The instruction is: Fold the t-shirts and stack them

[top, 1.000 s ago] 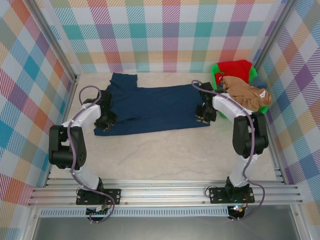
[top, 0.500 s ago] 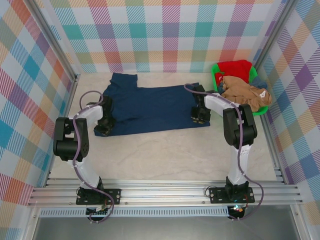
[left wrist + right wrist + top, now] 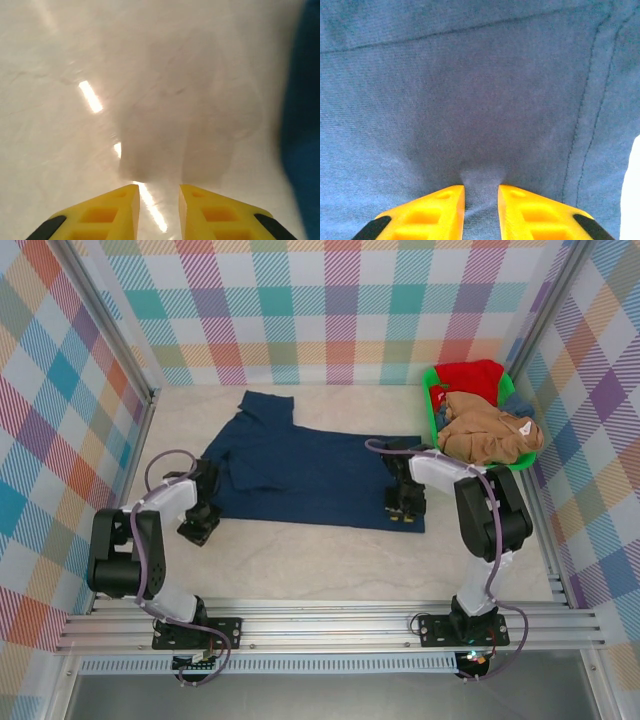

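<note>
The navy t-shirt's near edge is slanted and my left gripper is beside the cloth, so my left gripper should pinch the near collar corner (image 3: 222,512) and pull it nearer.
A dark navy t-shirt (image 3: 300,470) lies spread flat across the middle of the table. My left gripper (image 3: 197,525) sits just off its near-left corner. In the left wrist view its yellow fingers (image 3: 157,187) stand narrowly open over bare table, with the navy cloth (image 3: 302,125) at the right edge. My right gripper (image 3: 405,505) rests low on the shirt's near-right corner. Its jaws (image 3: 481,187) are narrowly apart over the navy cloth (image 3: 470,90), close to the side seam. A tan-brown t-shirt (image 3: 490,430) and a red t-shirt (image 3: 470,375) are heaped in the basket.
The bright green basket (image 3: 432,405) stands at the back right against the checked wall, just behind my right arm. Checked walls close in the table on the left, back and right. Bare table runs between the shirt's near edge and the arm bases.
The navy shirt has been dragged toward the near edge, and both grippers came nearer with it. My left gripper now sits off the cloth over bare table.
</note>
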